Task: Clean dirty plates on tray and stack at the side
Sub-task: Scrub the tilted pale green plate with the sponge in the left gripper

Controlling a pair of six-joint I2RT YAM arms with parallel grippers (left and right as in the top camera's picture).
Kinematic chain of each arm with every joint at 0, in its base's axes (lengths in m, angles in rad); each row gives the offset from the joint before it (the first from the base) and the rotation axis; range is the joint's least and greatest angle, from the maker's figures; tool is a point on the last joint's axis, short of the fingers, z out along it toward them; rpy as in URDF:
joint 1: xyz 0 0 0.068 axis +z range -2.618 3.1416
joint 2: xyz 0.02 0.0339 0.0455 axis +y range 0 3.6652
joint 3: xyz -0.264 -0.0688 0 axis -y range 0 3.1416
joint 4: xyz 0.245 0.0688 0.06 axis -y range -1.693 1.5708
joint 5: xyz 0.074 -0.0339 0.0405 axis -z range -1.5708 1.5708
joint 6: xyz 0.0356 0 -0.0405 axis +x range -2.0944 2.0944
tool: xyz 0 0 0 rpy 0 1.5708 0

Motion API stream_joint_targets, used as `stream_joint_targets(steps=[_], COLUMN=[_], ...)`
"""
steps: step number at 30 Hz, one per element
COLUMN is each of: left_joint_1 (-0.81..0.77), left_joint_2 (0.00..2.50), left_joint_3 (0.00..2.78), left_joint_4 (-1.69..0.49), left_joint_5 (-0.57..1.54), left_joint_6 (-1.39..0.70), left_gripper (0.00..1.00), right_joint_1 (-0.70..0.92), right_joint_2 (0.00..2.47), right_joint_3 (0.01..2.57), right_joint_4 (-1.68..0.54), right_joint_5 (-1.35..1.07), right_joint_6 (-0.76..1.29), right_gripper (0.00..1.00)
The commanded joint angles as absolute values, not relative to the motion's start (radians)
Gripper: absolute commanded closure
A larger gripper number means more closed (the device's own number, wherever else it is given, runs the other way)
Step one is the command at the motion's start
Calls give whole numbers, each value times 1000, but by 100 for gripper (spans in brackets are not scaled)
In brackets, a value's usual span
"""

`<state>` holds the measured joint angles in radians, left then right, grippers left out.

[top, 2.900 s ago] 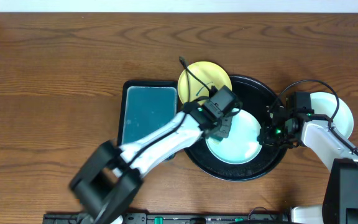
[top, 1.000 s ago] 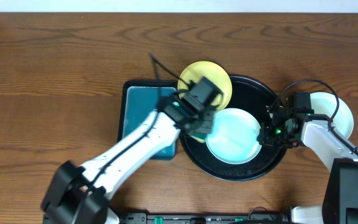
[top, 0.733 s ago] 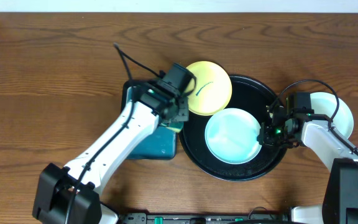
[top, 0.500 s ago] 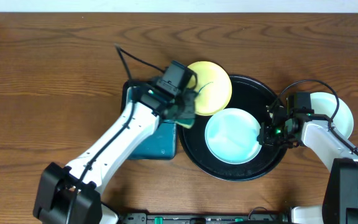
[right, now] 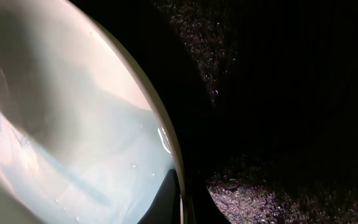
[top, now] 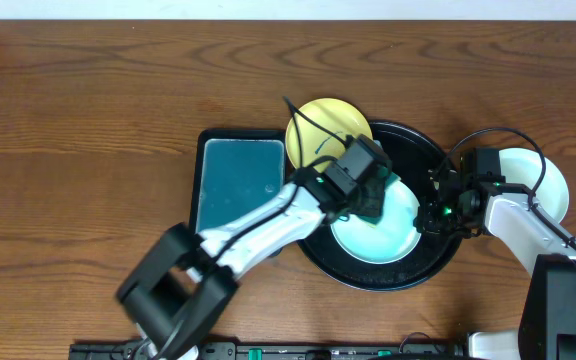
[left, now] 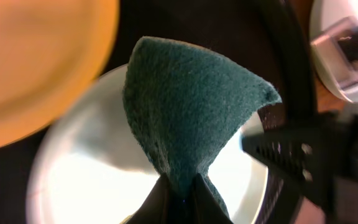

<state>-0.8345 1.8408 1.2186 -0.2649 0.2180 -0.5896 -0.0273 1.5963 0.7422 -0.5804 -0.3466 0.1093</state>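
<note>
The robot's left gripper needs to set the dark teal sponge, still held over the mint plate, down inside the rectangular teal sponge dish (top: 242, 212) beside the black tray.
A pale mint plate (top: 373, 235) lies in the black tray (top: 408, 280). My left gripper (top: 371, 197) is shut on a dark teal sponge (left: 185, 118) and holds it over the plate's upper part; the plate (left: 86, 180) shows under the sponge in the left wrist view. My right gripper (top: 430, 218) is shut on the plate's right rim (right: 174, 158). A pale yellow plate (top: 326, 125) with a teal smear rests on the tray's upper left rim. A second pale plate (top: 551, 185) sits on the table right of the tray, beside the right arm.
A rectangular teal sponge dish (top: 238, 185) stands just left of the tray. The left arm reaches in from the lower left across the dish's corner and the tray's left rim. The right arm's cable loops over the plate on the right.
My left gripper took the sponge left to the teal dish, then back right over the mint plate. The right gripper and the plates have not moved.
</note>
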Motion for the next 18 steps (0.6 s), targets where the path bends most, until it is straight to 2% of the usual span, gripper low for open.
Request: stream_joint_targets(steps=[1,9,18], left_joint_1=[-864,-922,-882], left_joint_2=[1919,2023,2024], left_joint_3=[1212,1212,1212], left_joint_4=[-194,-109,-385], left_joint_5=[274,323,-83], left_joint_6=[-675,-701,-716], left_gripper=[92,93,92], right_joint_1=[-2,-2,-2], right_joint_2=[1622,1622,1622], right_joint_3=[722,722,722], right_joint_4=[-574,-575,-575], right_joint_5=[-319,-319,-319], right_joint_6=[88,88,88], right_gripper=[99,99,99])
